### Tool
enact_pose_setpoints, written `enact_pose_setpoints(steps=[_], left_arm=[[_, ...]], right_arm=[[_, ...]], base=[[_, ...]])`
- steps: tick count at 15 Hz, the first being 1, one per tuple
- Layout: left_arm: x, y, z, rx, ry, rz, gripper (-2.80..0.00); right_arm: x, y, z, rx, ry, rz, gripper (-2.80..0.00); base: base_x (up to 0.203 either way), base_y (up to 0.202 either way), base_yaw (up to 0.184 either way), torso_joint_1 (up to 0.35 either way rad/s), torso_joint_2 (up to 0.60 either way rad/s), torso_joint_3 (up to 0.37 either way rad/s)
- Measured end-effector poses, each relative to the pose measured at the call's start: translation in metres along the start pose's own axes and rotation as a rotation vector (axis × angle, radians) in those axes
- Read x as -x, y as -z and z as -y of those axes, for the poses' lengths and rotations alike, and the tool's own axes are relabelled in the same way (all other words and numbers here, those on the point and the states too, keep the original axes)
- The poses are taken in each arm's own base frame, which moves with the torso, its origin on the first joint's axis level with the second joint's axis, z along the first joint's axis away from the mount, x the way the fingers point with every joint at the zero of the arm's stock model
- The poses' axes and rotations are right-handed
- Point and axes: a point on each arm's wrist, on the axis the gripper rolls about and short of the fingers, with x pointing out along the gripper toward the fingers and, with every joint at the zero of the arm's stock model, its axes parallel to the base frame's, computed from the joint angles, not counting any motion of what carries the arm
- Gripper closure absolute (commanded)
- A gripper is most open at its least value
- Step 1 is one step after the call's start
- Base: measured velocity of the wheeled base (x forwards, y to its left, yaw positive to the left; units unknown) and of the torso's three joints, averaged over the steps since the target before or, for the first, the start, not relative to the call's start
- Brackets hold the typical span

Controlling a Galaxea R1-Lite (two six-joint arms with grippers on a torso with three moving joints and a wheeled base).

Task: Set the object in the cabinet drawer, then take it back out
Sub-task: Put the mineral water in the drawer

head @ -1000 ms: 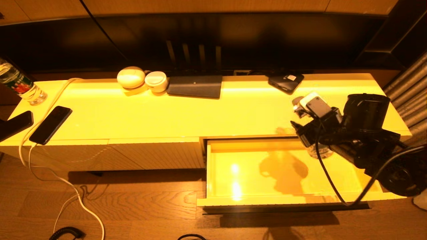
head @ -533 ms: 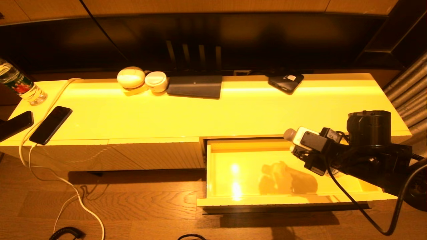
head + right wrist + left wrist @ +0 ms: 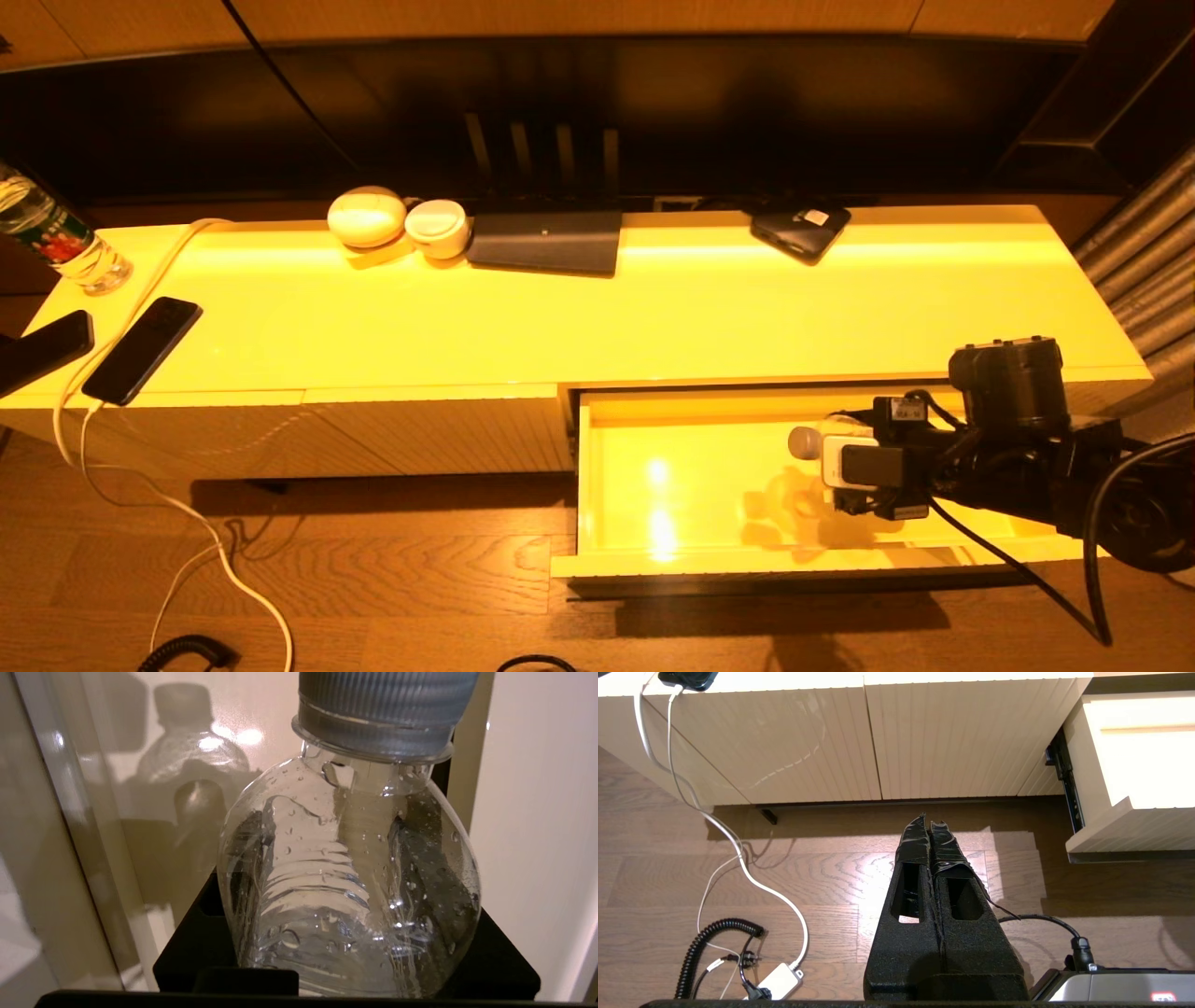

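The robot's right gripper needs to release the clear water bottle on the bottom of the open drawer, between the bright glare [image 3: 780, 463] and the gripper.
My right gripper [image 3: 845, 459] is shut on the clear water bottle [image 3: 327, 858], down inside the open cabinet drawer [image 3: 709, 408]. The bottle leans over, its grey cap [image 3: 804, 441] pointing toward the drawer's left half. In the right wrist view the black fingers [image 3: 416, 868] show through the wet plastic on both sides, below the ribbed cap [image 3: 378, 709]. The bottle's reflection lies on the glossy drawer floor [image 3: 154, 765]. I cannot tell whether the bottle touches the floor. My left gripper [image 3: 928, 823] hangs shut and empty over the wooden floor, left of the pulled-out drawer [image 3: 1134, 830].
On the cabinet top stand a green-and-red labelled bottle [image 3: 56, 238], a dark phone [image 3: 140, 350] on a white cable [image 3: 187, 523], two round white items [image 3: 366, 217], a dark flat box [image 3: 546, 241] and a black device [image 3: 800, 229]. A charger [image 3: 777, 980] lies on the floor.
The right gripper has come down and back with the bottle, from above the cabinet top's edge into the drawer, and the bottle has tipped over toward lying flat. The left arm has not moved.
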Motion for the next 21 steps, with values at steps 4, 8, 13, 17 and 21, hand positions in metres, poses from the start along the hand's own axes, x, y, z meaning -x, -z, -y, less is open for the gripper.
enact_pose_setpoints(steps=[4, 8, 13, 17, 21], left_arm=[[0.000, 0.000, 0.000, 0.000, 0.000, 0.000, 0.00], [0.000, 0.000, 0.000, 0.000, 0.000, 0.000, 0.00], [0.000, 0.000, 0.000, 0.000, 0.001, 0.000, 0.00], [0.000, 0.000, 0.000, 0.000, 0.001, 0.000, 0.00], [0.000, 0.000, 0.000, 0.000, 0.000, 0.000, 0.00]], right_arm=[[-0.010, 0.009, -0.005, 0.147, -0.095, -0.014, 0.00], [-0.018, 0.012, -0.006, 0.153, -0.117, -0.020, 0.00], [-0.029, 0.012, -0.004, 0.146, -0.116, -0.018, 0.00], [-0.034, 0.012, -0.004, 0.145, -0.120, -0.022, 0.00], [-0.036, 0.012, -0.005, 0.146, -0.126, -0.024, 0.00]], base=[[0.000, 0.000, 0.000, 0.000, 0.00, 0.000], [0.000, 0.000, 0.000, 0.000, 0.00, 0.000], [0.000, 0.000, 0.000, 0.000, 0.00, 0.000], [0.000, 0.000, 0.000, 0.000, 0.00, 0.000], [0.000, 0.000, 0.000, 0.000, 0.00, 0.000]])
